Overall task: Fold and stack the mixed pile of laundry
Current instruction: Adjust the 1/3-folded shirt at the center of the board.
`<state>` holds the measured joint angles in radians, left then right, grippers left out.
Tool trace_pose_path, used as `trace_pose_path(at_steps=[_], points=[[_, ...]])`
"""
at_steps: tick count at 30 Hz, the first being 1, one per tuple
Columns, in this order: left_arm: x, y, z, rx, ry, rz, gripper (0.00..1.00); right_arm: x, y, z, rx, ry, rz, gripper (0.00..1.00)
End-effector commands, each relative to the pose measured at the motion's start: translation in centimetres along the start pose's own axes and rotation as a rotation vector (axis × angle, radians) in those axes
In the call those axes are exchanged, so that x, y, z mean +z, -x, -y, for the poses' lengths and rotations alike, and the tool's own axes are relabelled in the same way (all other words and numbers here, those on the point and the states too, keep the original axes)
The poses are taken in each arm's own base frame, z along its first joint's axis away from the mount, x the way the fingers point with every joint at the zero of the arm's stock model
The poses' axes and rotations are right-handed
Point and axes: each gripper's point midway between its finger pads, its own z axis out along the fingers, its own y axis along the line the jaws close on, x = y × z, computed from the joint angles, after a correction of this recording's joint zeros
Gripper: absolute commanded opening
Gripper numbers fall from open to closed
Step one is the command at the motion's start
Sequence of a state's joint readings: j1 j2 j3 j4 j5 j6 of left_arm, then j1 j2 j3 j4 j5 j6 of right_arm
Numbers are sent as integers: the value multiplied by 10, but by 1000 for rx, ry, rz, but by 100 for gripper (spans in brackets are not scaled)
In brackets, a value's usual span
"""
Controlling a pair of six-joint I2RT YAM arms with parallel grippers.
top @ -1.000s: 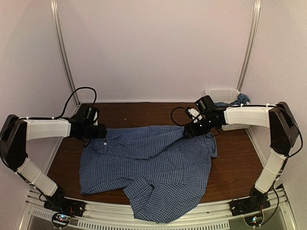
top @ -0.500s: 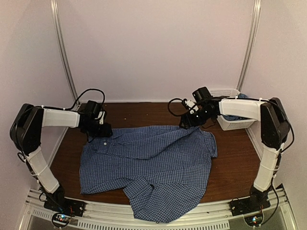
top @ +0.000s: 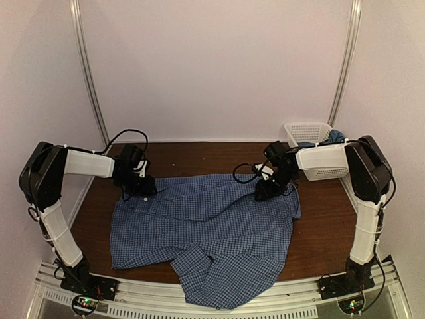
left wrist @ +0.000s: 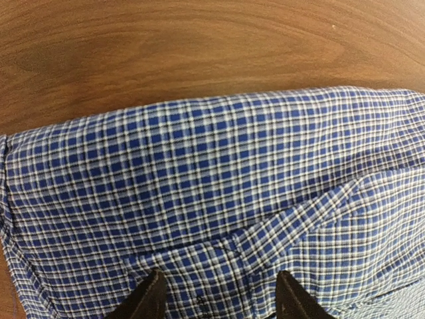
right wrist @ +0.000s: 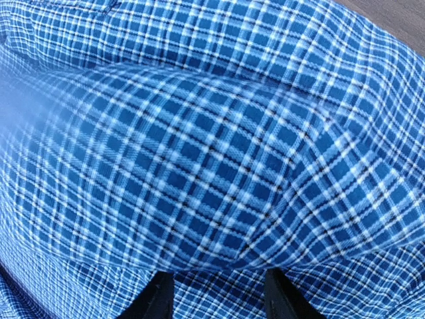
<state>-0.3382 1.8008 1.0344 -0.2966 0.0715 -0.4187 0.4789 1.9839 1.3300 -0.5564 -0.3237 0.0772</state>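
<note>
I should take the shirt's far side (top: 244,185) with my right gripper and my left gripper and drag it outward, because the shirt's near end hangs over the near edge of the table.
The blue-and-white checked shirt (top: 206,229) lies spread on the brown table (top: 325,226); one part hangs over the near edge. My left gripper (top: 143,187) rests low on its far left corner. In the left wrist view the left gripper (left wrist: 220,296) is open, with flat cloth and a seam of the shirt (left wrist: 212,179) between the fingers. My right gripper (top: 265,191) presses on the shirt's far right shoulder. The right gripper (right wrist: 219,296) has its jaws apart, with a raised fold of the shirt (right wrist: 199,166) just ahead of them. A teal-blue cloth (top: 335,137) shows at the basket's rim.
A white lattice basket (top: 307,130) stands at the back right corner, close behind the right arm. Bare brown wood (left wrist: 199,46) runs behind the shirt's far edge. White walls and two metal rails enclose the table.
Both grippers have come down onto the shirt's far edge. The right one dropped almost straight down onto the shoulder, and its jaws narrowed. The shirt has not shifted.
</note>
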Motion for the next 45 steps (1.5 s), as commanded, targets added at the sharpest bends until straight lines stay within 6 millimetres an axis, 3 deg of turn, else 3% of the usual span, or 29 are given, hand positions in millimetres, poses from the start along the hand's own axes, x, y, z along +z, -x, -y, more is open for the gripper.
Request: trace_pose_path(at_steps=[1,4,6,10,13,16,22,25,31,34,38,41,45], points=[[1,12,6,2,-28,21,50,-3,-8,5,6,-22,-12,42],[-5,15,2,-2,-4,35,46,-4,-7,7,6,-33,-16,31],[-14,19,-3,-9,32,53,57,-7,-6,6,5,-32,-13,29],[-30,25,-19,-21,105,87,71,-37,11,-7,-16,6,80,40],[-31,24,-25,-33,104,80,72,-65,30,-19,-41,39,159,50],[-26,22,-26,-39,89,72,72,-77,45,-24,-56,52,203,60],[-14,22,-26,-48,80,61,73,-61,67,-24,-65,60,186,67],[-6,20,-16,-54,24,44,73,-45,73,-23,-69,71,169,69],[3,18,-12,-58,-3,19,72,-10,62,-16,-75,69,86,70],[5,17,-5,-46,-41,12,61,1,48,-12,-72,62,42,67],[-12,27,9,-29,-121,72,23,7,35,-6,-65,38,16,50],[-29,37,16,-17,-150,119,1,1,30,-5,-66,24,25,39],[-46,51,25,10,-177,157,0,-4,27,1,-62,-10,31,20]])
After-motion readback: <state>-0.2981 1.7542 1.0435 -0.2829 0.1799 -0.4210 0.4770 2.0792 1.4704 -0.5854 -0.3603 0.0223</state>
